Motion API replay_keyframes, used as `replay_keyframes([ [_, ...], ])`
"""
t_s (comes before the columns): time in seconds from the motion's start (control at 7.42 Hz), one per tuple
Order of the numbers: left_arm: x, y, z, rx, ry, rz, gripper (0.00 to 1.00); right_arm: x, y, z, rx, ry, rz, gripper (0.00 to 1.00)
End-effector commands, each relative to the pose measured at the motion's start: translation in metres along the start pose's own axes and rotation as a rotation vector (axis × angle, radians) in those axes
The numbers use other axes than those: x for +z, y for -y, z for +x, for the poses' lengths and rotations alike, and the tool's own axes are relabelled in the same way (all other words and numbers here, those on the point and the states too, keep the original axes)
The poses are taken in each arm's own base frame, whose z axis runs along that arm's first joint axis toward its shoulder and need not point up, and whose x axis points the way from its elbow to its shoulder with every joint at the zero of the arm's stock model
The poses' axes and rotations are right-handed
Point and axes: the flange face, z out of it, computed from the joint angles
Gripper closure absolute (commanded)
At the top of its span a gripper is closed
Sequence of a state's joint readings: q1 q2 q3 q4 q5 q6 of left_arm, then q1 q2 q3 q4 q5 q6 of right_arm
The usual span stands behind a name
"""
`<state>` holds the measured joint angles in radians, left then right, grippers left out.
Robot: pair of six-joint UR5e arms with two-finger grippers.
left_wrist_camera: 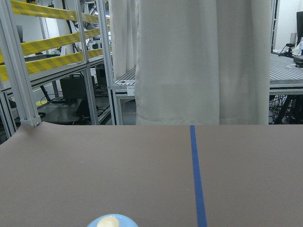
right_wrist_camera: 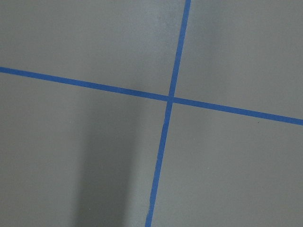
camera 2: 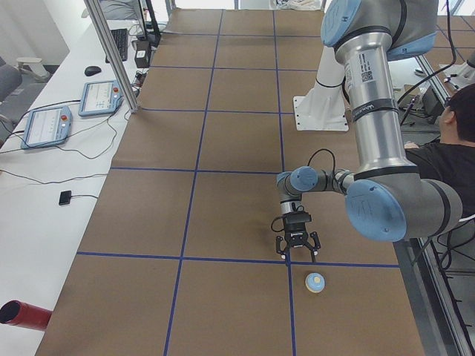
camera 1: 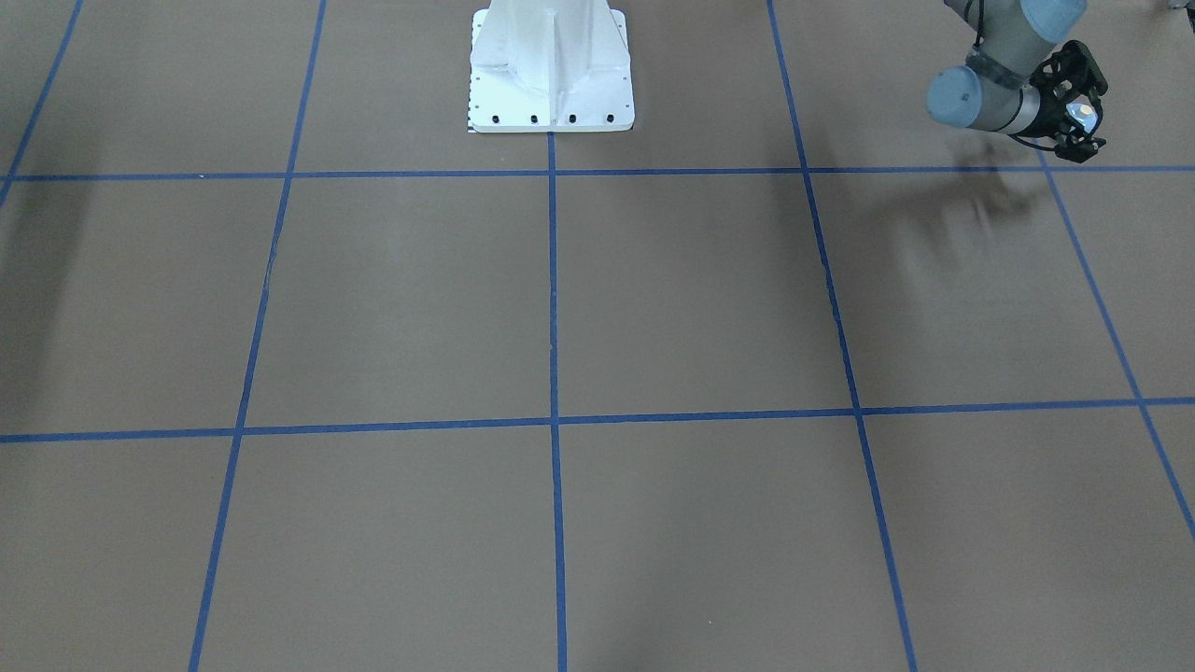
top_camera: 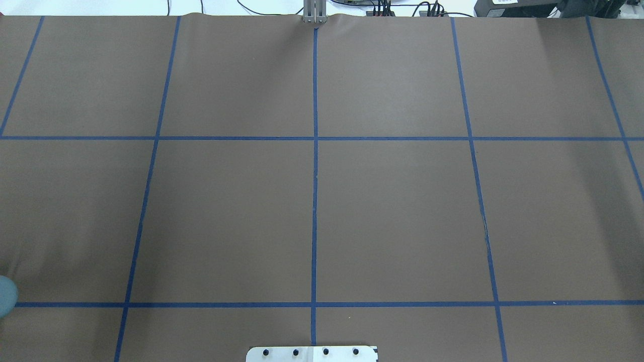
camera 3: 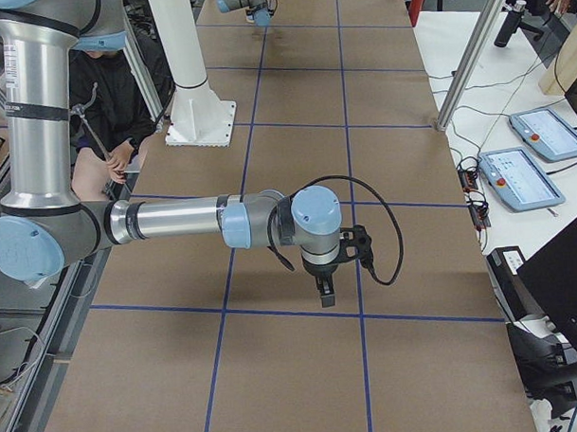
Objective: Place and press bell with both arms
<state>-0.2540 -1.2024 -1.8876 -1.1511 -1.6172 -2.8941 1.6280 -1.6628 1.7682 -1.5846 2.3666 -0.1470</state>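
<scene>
I will close my left gripper on the light blue sides of the bell (camera 1: 1082, 116) (left_wrist_camera: 113, 224), so that the cream button is centred between its fingers.
The bell (camera 2: 315, 282), light blue with a cream button, sits on the brown table near its left end. Its top just shows at the bottom edge of the left wrist view (left_wrist_camera: 112, 221). My left gripper (camera 2: 298, 257) is held about level a short way from the bell, its fingers spread open and empty; it also shows in the front-facing view (camera 1: 1081, 140). My right gripper (camera 3: 326, 290) hangs high above the table near a tape crossing. It shows only in the exterior right view, so I cannot tell whether it is open or shut.
The white pedestal (camera 1: 551, 84) stands at the robot's side of the table. A seated person (camera 2: 449, 148) is beside the table. A red cylinder (camera 2: 22, 315) and teach pendants (camera 2: 44, 126) lie on the white side bench. Blue tape lines grid the table.
</scene>
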Motion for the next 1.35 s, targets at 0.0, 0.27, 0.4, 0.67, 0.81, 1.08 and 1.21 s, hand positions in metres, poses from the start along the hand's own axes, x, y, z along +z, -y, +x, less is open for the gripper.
replay_keyframes([
  [0.0,0.006,-0.010,-0.018,-0.001,0.007,0.016,0.00,-0.001,0.002,-0.001,-0.004,-0.002,0.003,0.00],
  [0.27,0.016,-0.024,-0.030,0.007,-0.004,0.007,0.00,-0.001,0.003,-0.001,-0.005,0.000,0.004,0.00],
  [0.4,0.022,-0.029,-0.033,-0.001,-0.011,0.008,0.00,-0.001,0.002,-0.002,-0.004,0.001,0.003,0.00],
  [0.67,0.034,-0.033,-0.036,-0.010,-0.018,0.021,0.00,-0.001,0.002,-0.001,-0.003,0.002,0.002,0.00],
  [0.81,0.042,-0.038,-0.038,-0.002,-0.024,0.017,0.00,-0.001,0.002,-0.001,-0.003,0.002,0.002,0.00],
  [1.08,0.047,-0.039,-0.040,0.009,-0.029,0.017,0.00,-0.001,0.002,-0.001,-0.005,0.000,0.002,0.00],
  [1.21,0.049,-0.039,-0.041,0.004,-0.030,0.020,0.00,-0.001,0.002,-0.001,-0.005,0.000,0.002,0.00],
])
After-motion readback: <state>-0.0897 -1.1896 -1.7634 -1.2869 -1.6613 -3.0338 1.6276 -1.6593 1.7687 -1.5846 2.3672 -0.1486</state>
